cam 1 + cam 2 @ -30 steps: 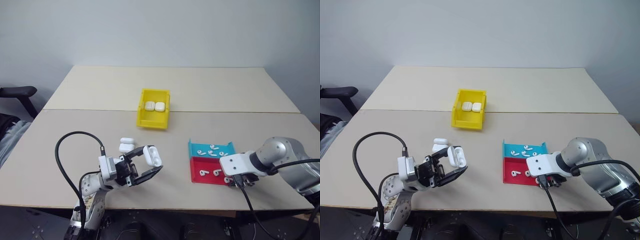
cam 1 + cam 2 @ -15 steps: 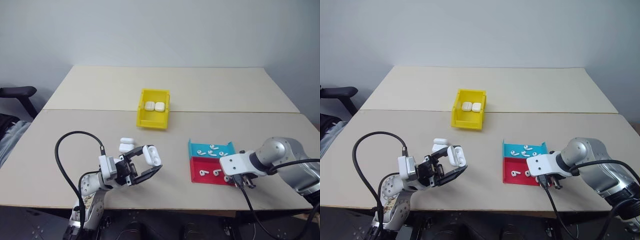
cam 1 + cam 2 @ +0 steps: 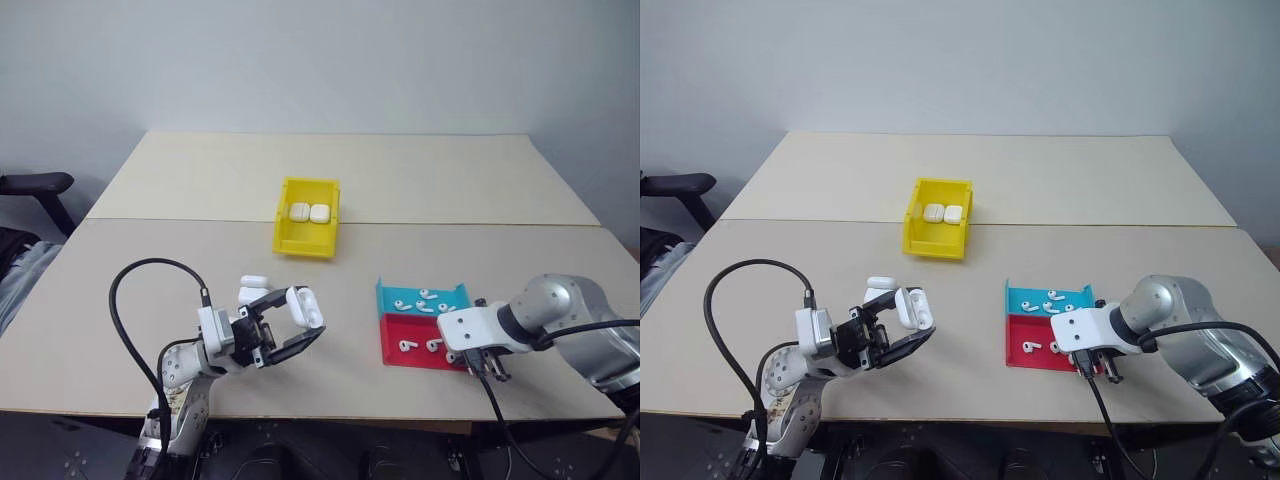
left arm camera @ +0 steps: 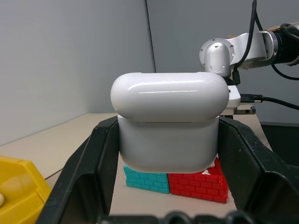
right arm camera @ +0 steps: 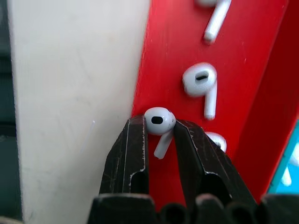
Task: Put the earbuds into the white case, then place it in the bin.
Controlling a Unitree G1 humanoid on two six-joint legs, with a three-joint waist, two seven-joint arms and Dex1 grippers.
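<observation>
The earbud will go from my right gripper into the white case over the bare table (image 3: 354,280) beside the teal tray.
My left gripper (image 3: 308,322) is shut on a white case (image 3: 303,303), held above the table's near left part; its lid looks tipped open. In the left wrist view the case (image 4: 168,140) sits between both black fingers (image 4: 86,172). My right gripper (image 5: 159,128) points down at the near edge of the red tray (image 5: 177,56) and is shut on one earbud (image 5: 158,120). More earbuds (image 5: 202,83) lie in that tray. The yellow bin (image 3: 305,246) stands mid-table with two white cases (image 3: 309,212) inside.
Two spare white cases (image 3: 250,289) lie on the table just beyond my left gripper. A teal tray (image 3: 384,297) with several earbuds adjoins the red tray (image 3: 392,335) on its far side. A black chair arm (image 3: 35,184) is off the table's left.
My right gripper's fingers have drawn together on an earbud at the red tray's near edge. The left gripper and its case have stayed put.
</observation>
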